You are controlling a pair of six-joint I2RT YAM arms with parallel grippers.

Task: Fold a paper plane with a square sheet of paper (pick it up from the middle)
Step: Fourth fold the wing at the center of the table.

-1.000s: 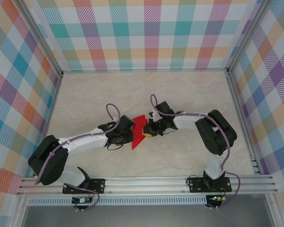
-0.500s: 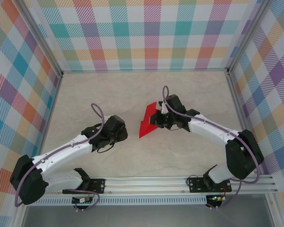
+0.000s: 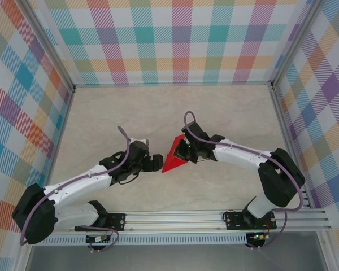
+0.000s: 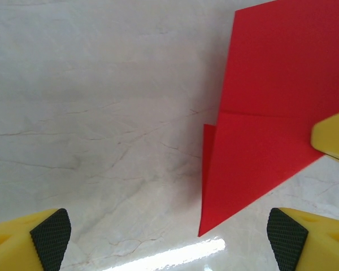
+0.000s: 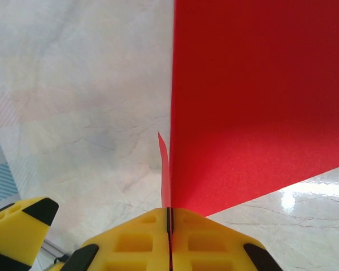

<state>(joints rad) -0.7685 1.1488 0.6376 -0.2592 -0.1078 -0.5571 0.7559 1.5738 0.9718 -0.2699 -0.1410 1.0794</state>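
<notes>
The pointed tip of the red paper is loose beyond my right gripper, so next I pinch the paper's folded edge there (image 3: pixel 168 161) with my left gripper before my right gripper opens.
The red sheet of paper (image 3: pixel 172 161) is folded into a narrow pointed shape and held just above the marble table, tip down-left. My right gripper (image 3: pixel 184 150) is shut on its folded edge. In the right wrist view the jaws (image 5: pixel 169 213) meet on the paper (image 5: pixel 254 101), which stands up with a thin flap beside it. My left gripper (image 3: pixel 157 164) is open just left of the tip, touching nothing. In the left wrist view its fingertips (image 4: pixel 50 232) stand wide apart, and the paper's point (image 4: pixel 254 152) lies between and ahead of them.
The marble table (image 3: pixel 226 107) is bare around both arms. Checkered walls with aluminium posts (image 3: pixel 282 113) close in the back and sides. A metal rail (image 3: pixel 175 217) carries the arm bases at the near edge. A yellow finger of the right gripper (image 4: pixel 333 135) overlaps the paper.
My left gripper has pulled away left from the paper, then opened wide near the tip. The right gripper has kept the paper, carrying it up-right and then back down-left.
</notes>
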